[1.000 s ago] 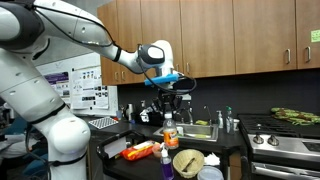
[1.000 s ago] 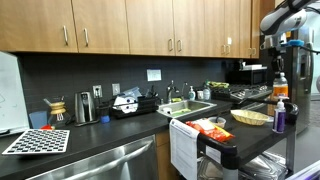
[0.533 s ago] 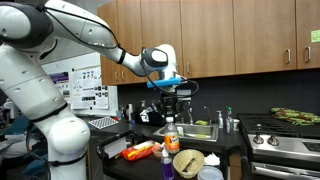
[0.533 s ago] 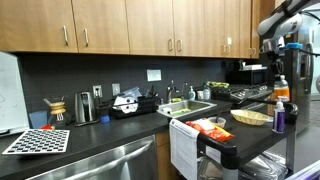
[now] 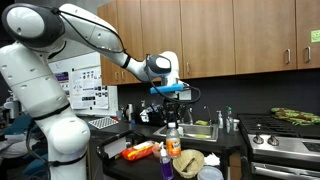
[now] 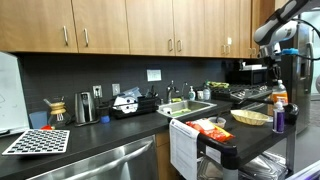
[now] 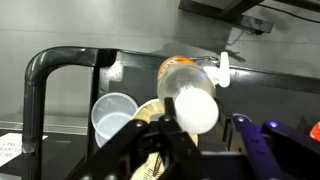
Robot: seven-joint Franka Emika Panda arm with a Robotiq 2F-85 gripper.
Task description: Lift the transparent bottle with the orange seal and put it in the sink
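Note:
Next, I will release the transparent bottle with my gripper high in the air, tossing it toward the sink [image 5: 180, 129].
The transparent bottle [image 7: 185, 85] has an orange lower half and a white cap. In the wrist view it sits between my gripper's [image 7: 190, 125] black fingers, which are shut on it just below the cap. In an exterior view the gripper [image 5: 172, 115] hangs from the white arm with the bottle [image 5: 173, 143] under it, above the front cart. The bottle [image 6: 280, 97] shows at the right edge of an exterior view. The sink [image 6: 195, 108] is set in the dark counter behind, with a faucet [image 5: 192, 113] over it.
A woven basket [image 5: 188, 161], a white cup [image 7: 113, 115] and a purple bottle [image 6: 279, 118] stand on the cart below the gripper. An orange packet [image 5: 140, 151] lies on the cart's left part. A black tube frame [image 7: 45, 85] rises beside it. A stove [image 5: 290, 140] is at the right.
The arm has carried the bottle a little to the right and downward. The gripper stayed shut on it throughout.

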